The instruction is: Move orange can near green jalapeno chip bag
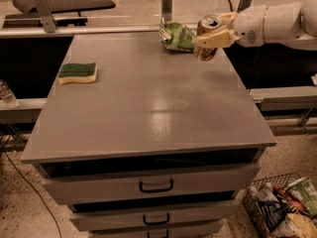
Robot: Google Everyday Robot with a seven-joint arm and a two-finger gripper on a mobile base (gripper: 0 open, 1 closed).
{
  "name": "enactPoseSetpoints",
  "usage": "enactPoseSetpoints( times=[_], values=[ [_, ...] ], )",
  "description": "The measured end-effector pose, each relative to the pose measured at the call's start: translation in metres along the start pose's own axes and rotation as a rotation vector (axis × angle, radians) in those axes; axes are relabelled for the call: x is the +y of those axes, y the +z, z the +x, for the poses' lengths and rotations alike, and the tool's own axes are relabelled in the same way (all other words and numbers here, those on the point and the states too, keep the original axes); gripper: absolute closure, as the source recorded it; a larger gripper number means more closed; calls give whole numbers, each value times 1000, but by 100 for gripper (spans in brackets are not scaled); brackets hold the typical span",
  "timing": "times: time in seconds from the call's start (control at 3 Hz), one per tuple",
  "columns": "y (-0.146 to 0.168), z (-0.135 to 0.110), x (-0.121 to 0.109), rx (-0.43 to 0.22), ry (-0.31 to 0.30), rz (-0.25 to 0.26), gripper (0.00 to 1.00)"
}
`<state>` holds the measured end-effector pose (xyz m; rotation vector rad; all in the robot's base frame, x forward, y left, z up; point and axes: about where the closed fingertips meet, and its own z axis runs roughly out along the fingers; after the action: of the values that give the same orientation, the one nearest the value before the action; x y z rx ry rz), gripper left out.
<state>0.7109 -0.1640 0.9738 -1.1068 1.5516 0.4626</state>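
My gripper will let go of the orange can on the grey table's far corner [217, 52], beside the green jalapeno chip bag.
The orange can [207, 37] is a coppery can with a silver top, held upright in my gripper [214, 32] above the far right part of the grey table [148, 98]. The gripper's cream fingers [218, 38] are shut on the can's sides, and the white arm reaches in from the right. The green jalapeno chip bag [177, 35] lies crumpled at the table's far edge, just left of the can and almost touching it in this view.
A green-and-yellow sponge [78, 73] lies at the table's left. Drawers [156, 185] sit under the table front. A wire basket of packets [285, 209] stands on the floor at the lower right. A plastic bottle [6, 94] stands at the left.
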Motion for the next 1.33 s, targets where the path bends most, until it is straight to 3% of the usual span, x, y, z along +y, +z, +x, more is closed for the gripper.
enactPoseSetpoints(
  times=[0.67, 1.33],
  values=[
    [-6, 33, -89, 44, 25, 161, 100],
    [19, 64, -102, 51, 96, 182, 100]
  ],
)
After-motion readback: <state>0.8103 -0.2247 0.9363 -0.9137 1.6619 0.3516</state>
